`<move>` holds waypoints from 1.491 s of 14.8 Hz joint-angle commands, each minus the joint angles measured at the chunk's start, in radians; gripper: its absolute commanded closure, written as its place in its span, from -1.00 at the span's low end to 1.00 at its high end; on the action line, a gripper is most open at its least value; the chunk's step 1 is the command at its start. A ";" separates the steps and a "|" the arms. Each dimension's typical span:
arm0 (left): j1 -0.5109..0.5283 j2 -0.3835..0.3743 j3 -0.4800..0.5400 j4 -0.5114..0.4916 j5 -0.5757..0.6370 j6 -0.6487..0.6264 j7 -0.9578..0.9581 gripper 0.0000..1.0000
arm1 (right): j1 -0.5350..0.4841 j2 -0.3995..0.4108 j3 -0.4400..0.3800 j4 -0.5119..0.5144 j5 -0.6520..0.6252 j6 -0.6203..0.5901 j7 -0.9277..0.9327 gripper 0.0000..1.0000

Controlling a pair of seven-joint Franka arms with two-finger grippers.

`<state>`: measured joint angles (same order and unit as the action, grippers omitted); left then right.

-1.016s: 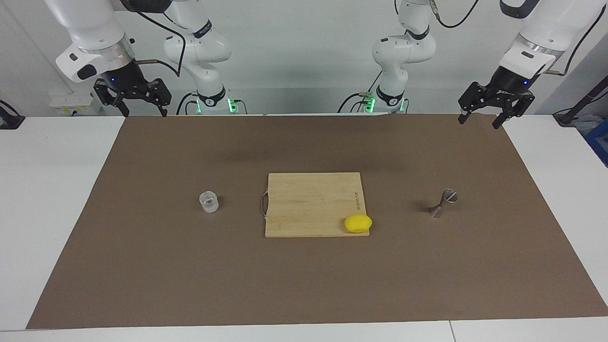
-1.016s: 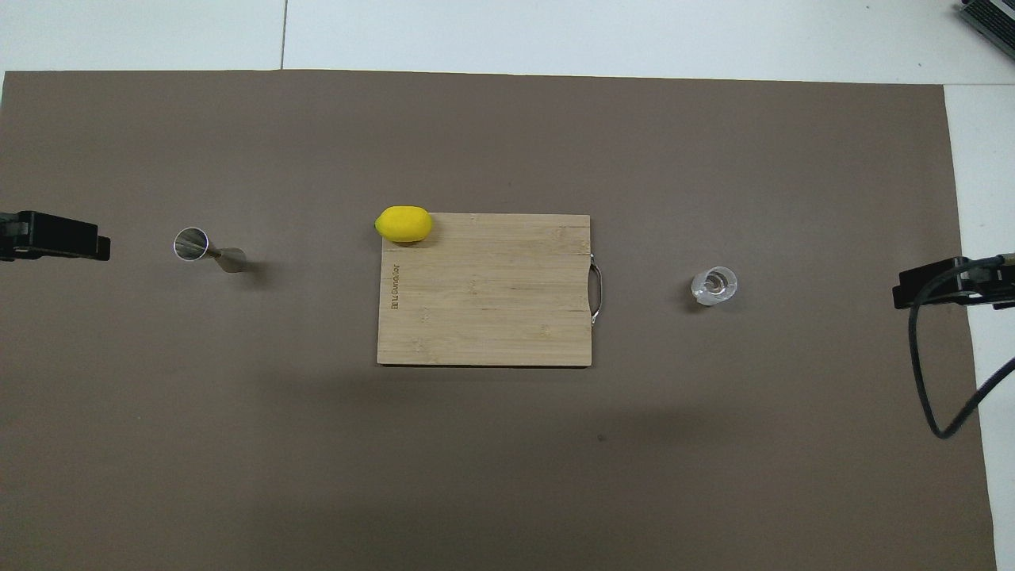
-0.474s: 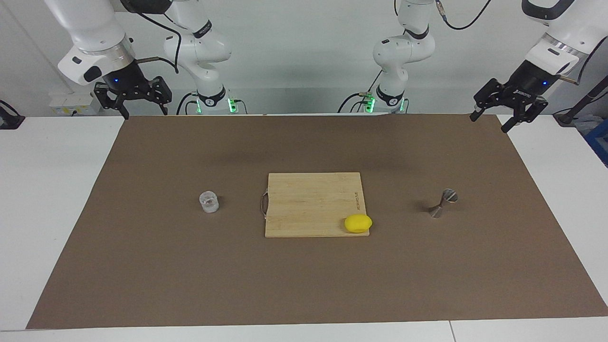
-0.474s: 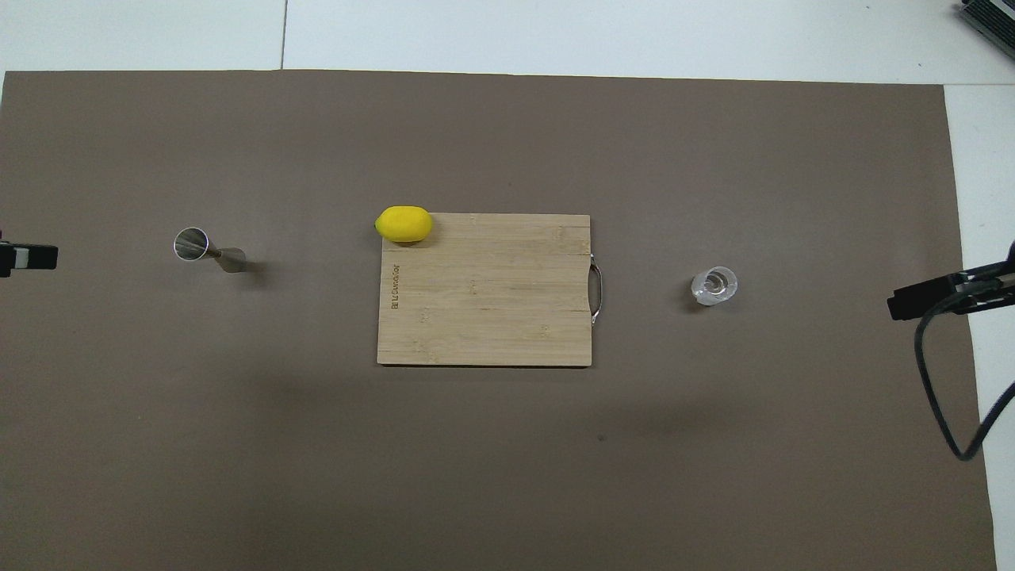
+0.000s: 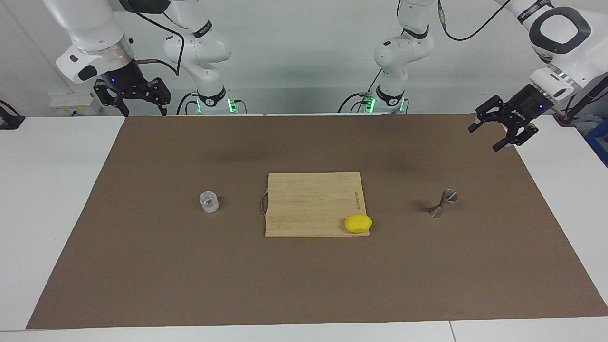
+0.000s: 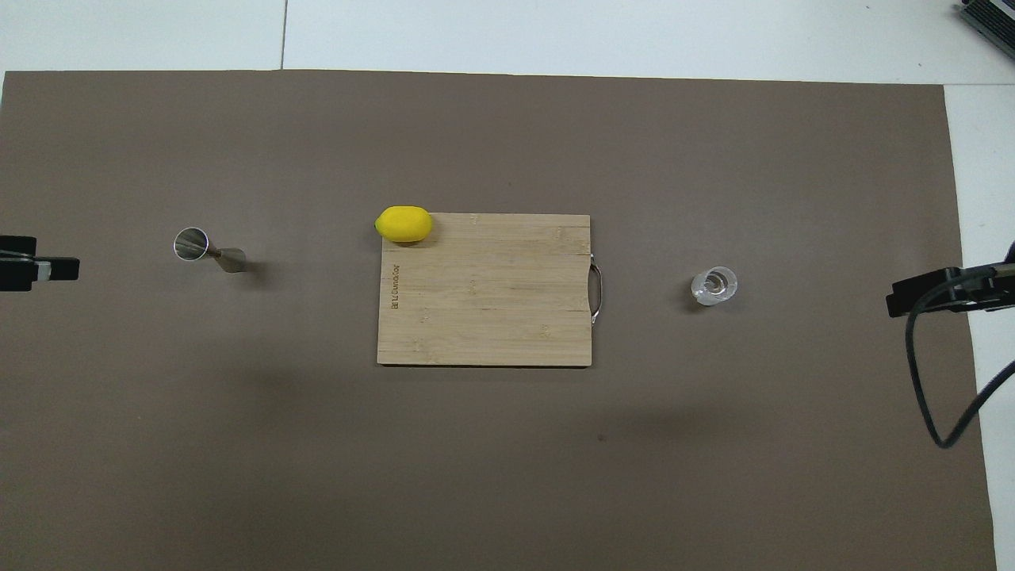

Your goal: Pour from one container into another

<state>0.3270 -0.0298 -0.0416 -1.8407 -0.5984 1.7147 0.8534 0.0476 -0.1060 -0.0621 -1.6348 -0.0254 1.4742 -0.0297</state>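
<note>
The metal jigger is the next thing for my left gripper to go to. It should close around the jigger's upper cup [image 6: 204,249], just below that cup's open rim.
The clear glass tumbler [image 5: 208,202] stands upright on the brown mat toward the right arm's end; it also shows in the overhead view [image 6: 714,285]. The metal jigger [image 5: 442,203] stands on the mat toward the left arm's end, also in the overhead view [image 6: 208,251]. My left gripper [image 5: 483,138] is open, tilted, and hangs in the air over the mat's edge at the left arm's end, apart from the jigger; only its tip shows from overhead [image 6: 47,270]. My right gripper [image 5: 146,114] is open and waits raised over the mat's edge at its own end, its tip seen from overhead [image 6: 912,292].
A wooden cutting board [image 5: 308,199] with a metal handle lies in the middle of the mat [image 5: 190,285]. A yellow lemon [image 5: 358,223] sits on the board's corner farthest from the robots, toward the left arm's end. A black cable [image 6: 932,381] hangs by the right gripper.
My left gripper has come down and tilted over the mat's edge at its own end. My right gripper has barely moved. The tumbler, jigger, board and lemon have not moved.
</note>
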 commanded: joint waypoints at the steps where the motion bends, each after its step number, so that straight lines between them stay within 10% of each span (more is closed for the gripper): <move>1: 0.047 0.043 -0.009 -0.020 -0.098 0.023 0.120 -1.00 | -0.011 -0.041 0.002 -0.036 0.018 -0.002 0.010 -1.00; 9: 0.132 0.191 -0.009 -0.012 -0.371 -0.072 0.577 -1.00 | -0.100 -0.031 -0.007 -0.215 0.274 0.200 0.675 -1.00; 22: 0.204 0.458 -0.015 0.021 -0.624 -0.290 1.231 -1.00 | -0.242 0.305 -0.007 -0.305 0.930 0.445 0.978 -1.00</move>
<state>0.5294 0.3499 -0.0466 -1.8538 -1.1839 1.4557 1.9914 -0.1858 0.1888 -0.0781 -1.9051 0.8324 1.9008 0.9097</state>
